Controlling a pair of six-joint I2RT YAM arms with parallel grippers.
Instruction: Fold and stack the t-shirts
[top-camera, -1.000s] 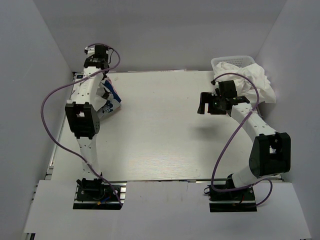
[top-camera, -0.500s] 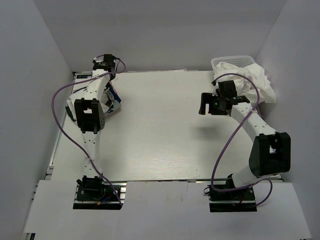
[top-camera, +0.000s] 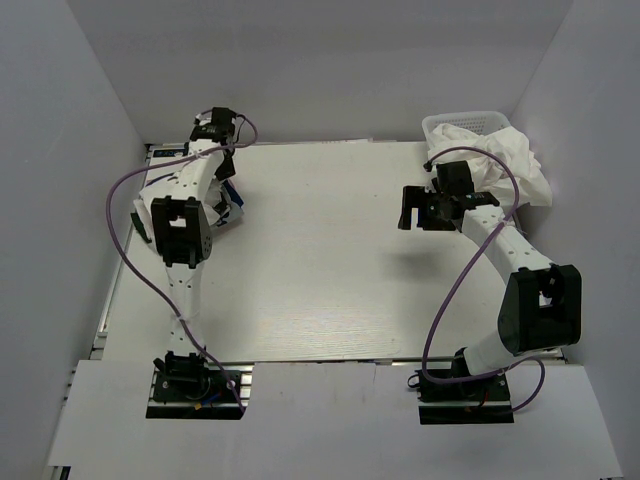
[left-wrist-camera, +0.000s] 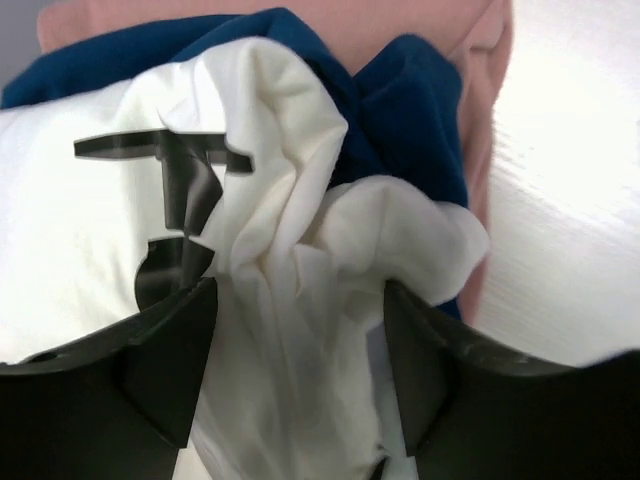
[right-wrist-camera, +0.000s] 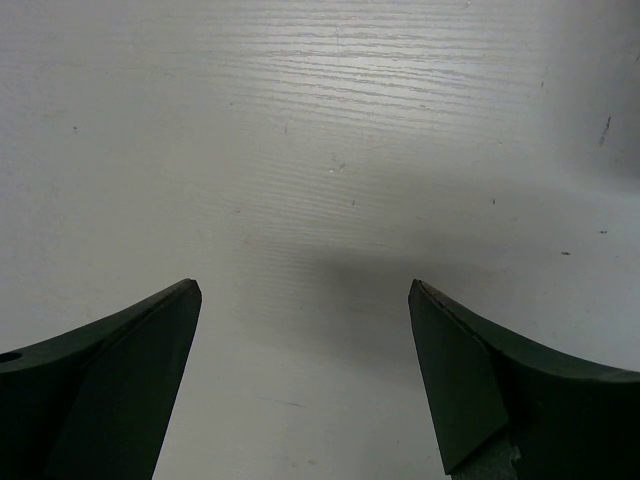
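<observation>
The white t-shirt's side is bunched up over the blue t-shirt, so the robot's left gripper should pinch the raised white fold (left-wrist-camera: 305, 285) and spread it out flatter.
At the table's far left lies a pile of t-shirts (top-camera: 226, 204). In the left wrist view a bunched white t-shirt (left-wrist-camera: 290, 250) lies on a blue one (left-wrist-camera: 410, 110), with a pink cloth (left-wrist-camera: 330, 20) under both. My left gripper (left-wrist-camera: 300, 340) hangs over the pile with its jaws wide apart. The white cloth bulges up between them, loose and not pinched. More white t-shirts (top-camera: 512, 160) spill out of the basket at the back right. My right gripper (top-camera: 405, 208) hovers open over bare table (right-wrist-camera: 320, 150), holding nothing.
The white mesh basket (top-camera: 470, 120) stands in the far right corner against the grey wall. A purple cable (top-camera: 120, 215) loops out from the left arm. The wooden table (top-camera: 320, 270) stretches between the two arms.
My left arm has moved down and a little to the right over the pile, and its jaws have spread apart, letting go of the white cloth. The right arm has not moved.
</observation>
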